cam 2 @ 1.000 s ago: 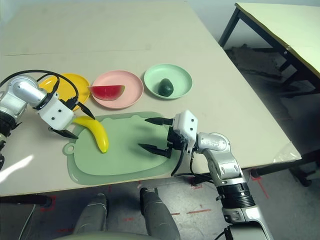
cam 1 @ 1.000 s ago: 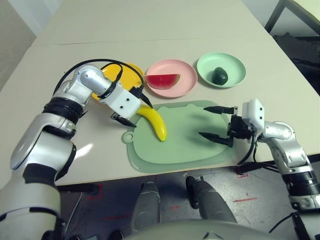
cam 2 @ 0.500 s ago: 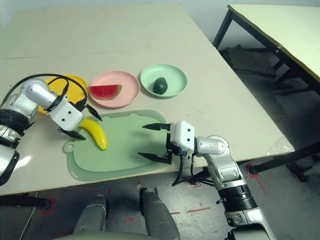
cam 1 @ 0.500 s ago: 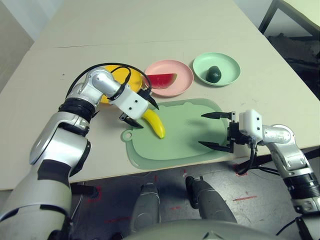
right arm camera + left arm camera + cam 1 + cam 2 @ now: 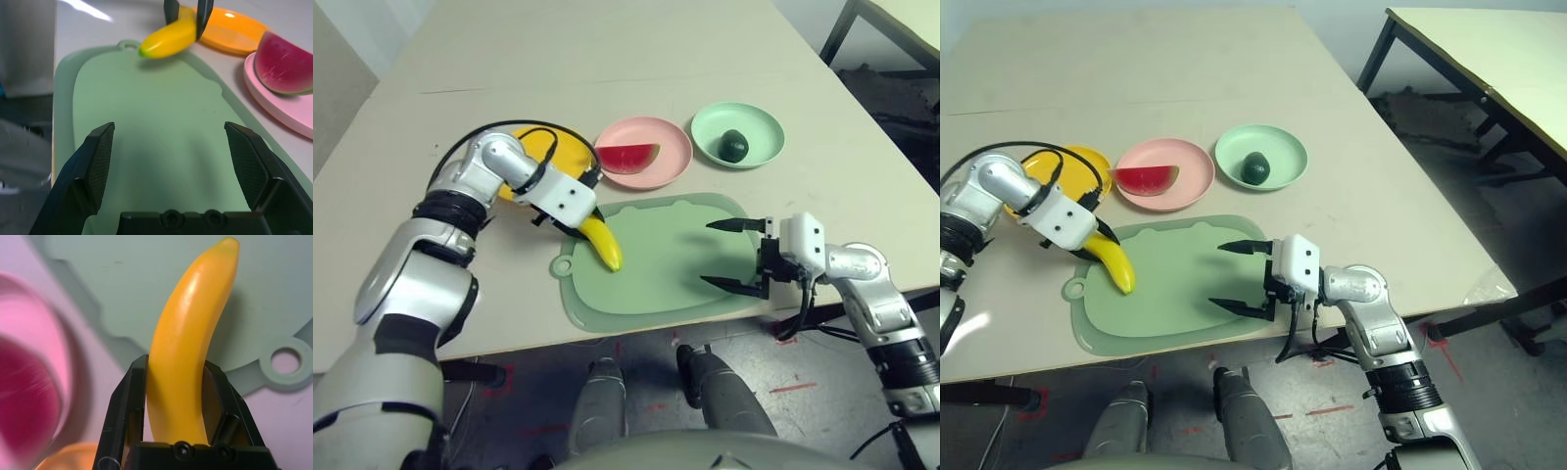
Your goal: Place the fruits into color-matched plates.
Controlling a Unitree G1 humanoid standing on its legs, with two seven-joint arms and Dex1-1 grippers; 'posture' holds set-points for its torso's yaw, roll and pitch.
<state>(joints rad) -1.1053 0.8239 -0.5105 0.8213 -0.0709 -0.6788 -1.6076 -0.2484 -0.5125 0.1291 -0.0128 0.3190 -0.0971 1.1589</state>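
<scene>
The robot's left gripper needs to release the banana across the middle of the yellow plate (image 5: 536, 163), next to the pink plate.
My left gripper (image 5: 580, 223) is shut on the upper end of the yellow banana (image 5: 601, 243), whose free end hangs over the left part of the green cutting mat (image 5: 666, 279). In the left wrist view both black fingers (image 5: 124, 416) press the banana (image 5: 188, 333). The yellow plate (image 5: 558, 145) lies just behind that gripper, partly covered by the arm. The watermelon wedge (image 5: 628, 158) rests in the pink plate (image 5: 674, 149). The avocado (image 5: 734, 145) sits in the mint green plate (image 5: 766, 129). My right gripper (image 5: 708, 253) stands open over the mat's right edge, holding nothing.
The three plates stand in a row behind the mat. A black cable loops over my left forearm (image 5: 499, 137). The table's front edge runs just below the mat. A second table (image 5: 1489, 59) and dark floor lie to the right.
My left gripper has shut on the banana and drawn it a little to the left, toward the yellow plate. The right gripper has stayed in place.
</scene>
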